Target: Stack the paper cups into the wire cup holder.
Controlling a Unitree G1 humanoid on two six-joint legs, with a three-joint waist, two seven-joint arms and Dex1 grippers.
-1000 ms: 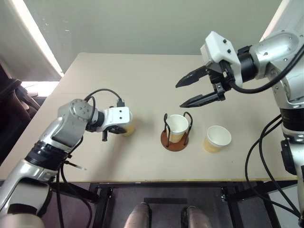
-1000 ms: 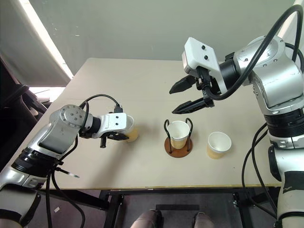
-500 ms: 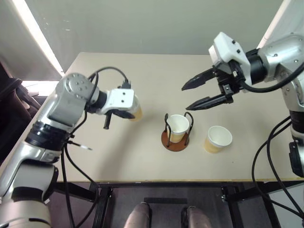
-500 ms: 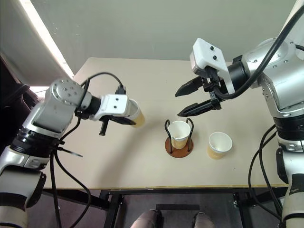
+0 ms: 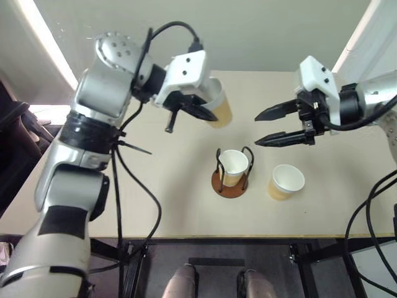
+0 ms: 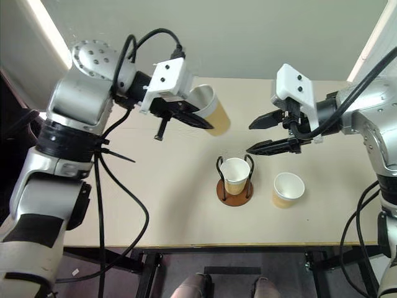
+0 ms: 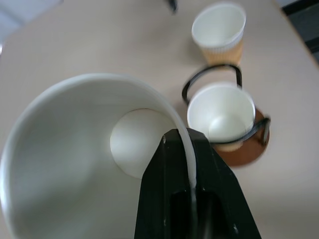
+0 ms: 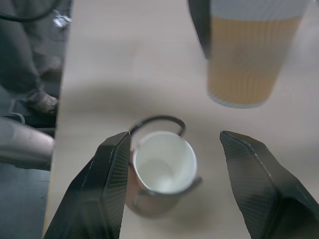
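My left gripper needs to let go of the tan paper cup inside the cup standing in the wire cup holder (image 5: 234,163) (image 7: 222,113).
My left gripper (image 5: 200,112) is shut on the rim of a tan paper cup (image 5: 219,110), held tilted in the air up and to the left of the wire cup holder (image 5: 227,185). In the left wrist view one black finger (image 7: 172,189) sits inside the cup's white wall (image 7: 65,164), pinching the rim. The holder's black wire loops surround a second cup (image 5: 233,164), which stands upright on the reddish-brown base. A third cup (image 5: 285,181) stands upright on the table, right of the holder. My right gripper (image 5: 257,130) hangs open and empty above and right of the holder, pointing left.
The beige table (image 5: 155,198) has free surface to the left of and behind the holder. Its front edge runs just below the holder and the loose cup. A cable loops down from my left arm over the table's left side.
My left arm has lifted the cup off the table and carried it up and to the right, toward the holder. My right gripper has drawn back to the right, still open.
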